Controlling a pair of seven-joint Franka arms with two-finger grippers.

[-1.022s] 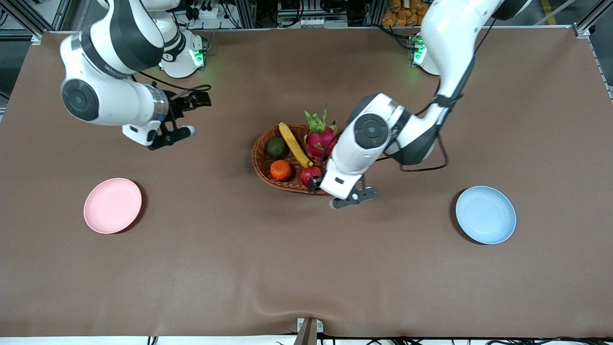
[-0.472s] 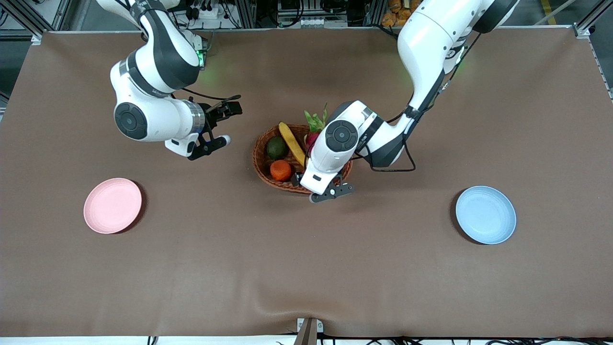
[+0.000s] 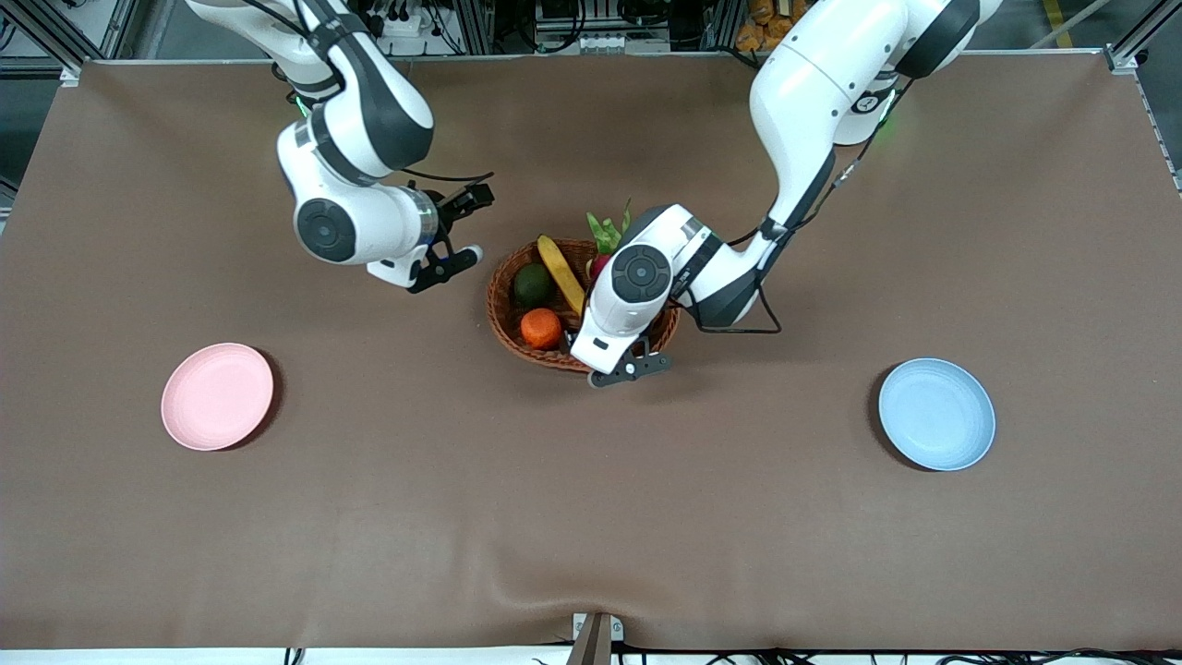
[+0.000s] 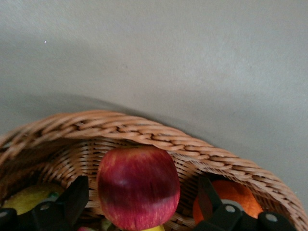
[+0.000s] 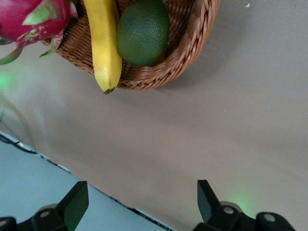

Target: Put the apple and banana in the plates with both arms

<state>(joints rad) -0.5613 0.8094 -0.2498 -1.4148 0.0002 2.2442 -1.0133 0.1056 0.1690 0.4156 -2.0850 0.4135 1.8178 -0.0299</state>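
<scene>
Next, I move my right gripper next to the banana's end (image 3: pixel 548 247) (image 5: pixel 107 75) over the basket's rim, beside the green fruit, and close it there.
The apple (image 4: pixel 138 187) lies in the wicker basket (image 3: pixel 499 314) against its rim, and the left arm's hand hides it in the front view. My left gripper (image 4: pixel 143 195) (image 3: pixel 602 358) is open, one finger on each side of the apple with a gap at both. The banana (image 3: pixel 560 274) (image 5: pixel 103 43) lies in the basket between a green fruit and a dragon fruit. My right gripper (image 3: pixel 457 235) (image 5: pixel 142 192) hangs open and empty over the table beside the basket, toward the right arm's end. The pink plate (image 3: pixel 217 396) and blue plate (image 3: pixel 936 415) are empty.
The basket also holds a green fruit (image 3: pixel 533 284) (image 5: pixel 143 31), an orange (image 3: pixel 541 328) (image 4: pixel 231 199) and a magenta dragon fruit (image 3: pixel 605 235) (image 5: pixel 29 17). The pink plate sits toward the right arm's end, the blue plate toward the left arm's end, both nearer the front camera than the basket.
The right arm has swung in from its end of the table to just beside the basket. The left hand has slid over the basket and now covers the apple.
</scene>
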